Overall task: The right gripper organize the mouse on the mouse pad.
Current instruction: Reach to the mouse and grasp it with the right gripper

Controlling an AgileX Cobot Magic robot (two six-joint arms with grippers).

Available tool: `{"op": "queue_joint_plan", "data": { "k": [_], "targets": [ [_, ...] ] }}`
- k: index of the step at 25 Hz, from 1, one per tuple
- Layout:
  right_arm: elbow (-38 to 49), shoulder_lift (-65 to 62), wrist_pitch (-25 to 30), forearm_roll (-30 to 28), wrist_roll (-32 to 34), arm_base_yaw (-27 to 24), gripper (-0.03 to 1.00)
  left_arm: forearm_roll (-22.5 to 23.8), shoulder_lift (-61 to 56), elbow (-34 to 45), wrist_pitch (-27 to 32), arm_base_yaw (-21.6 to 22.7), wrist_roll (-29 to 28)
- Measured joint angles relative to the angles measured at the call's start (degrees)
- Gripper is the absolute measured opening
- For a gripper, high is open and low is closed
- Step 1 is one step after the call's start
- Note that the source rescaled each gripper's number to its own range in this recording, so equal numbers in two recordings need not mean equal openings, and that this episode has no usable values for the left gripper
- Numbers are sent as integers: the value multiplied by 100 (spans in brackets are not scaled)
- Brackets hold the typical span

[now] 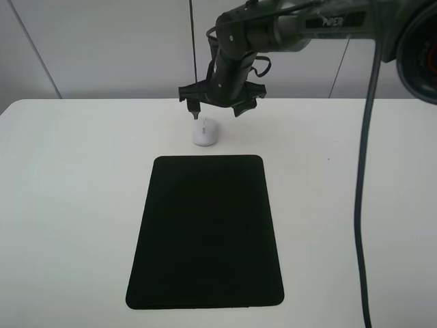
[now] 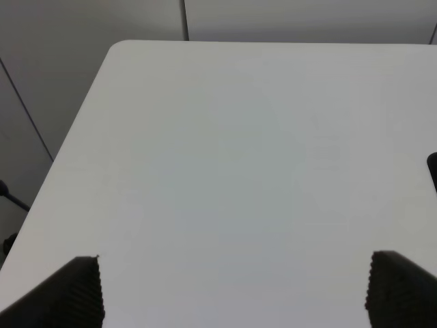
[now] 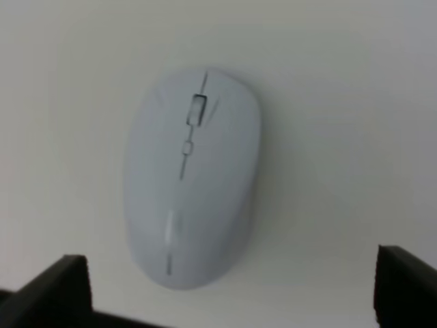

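Next, I close my right gripper on the two long sides (image 1: 205,132) (image 3: 190,174) of the white mouse, around its middle, just behind the scroll wheel.
The white mouse (image 1: 204,132) lies on the white table just beyond the far edge of the black mouse pad (image 1: 206,231), not touching it. My right gripper (image 1: 217,108) hangs just above the mouse with its jaws open and empty. In the right wrist view the mouse (image 3: 191,178) lies between and ahead of the two dark fingertips (image 3: 58,290), with the scroll wheel pointing away from the gripper (image 3: 229,294). My left gripper (image 2: 232,294) is open and empty over bare table; it does not show in the exterior high view.
The white table (image 1: 68,205) extends well to both sides of the pad. A black cable (image 1: 362,205) hangs down on the right. A thin dark seam runs down the wall behind the mouse. A wall lies beyond the table's far edge.
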Motion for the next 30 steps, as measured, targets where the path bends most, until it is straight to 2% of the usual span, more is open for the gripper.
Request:
{"op": "queue_joint_plan", "data": {
  "k": [6,12,20,30],
  "targets": [
    [-496,423,-71,-534,573,233,100,0,0,0,0,0,0],
    [-578,730,-82,-1053,1045,244,100,0,0,0,0,0,0],
    [-591,803,-561,-1116,1317,293,100,0,0,0,0,0,0],
    [-591,1076,-763,-1211,1402,295,100,0,0,0,0,0,0]
  ]
}}
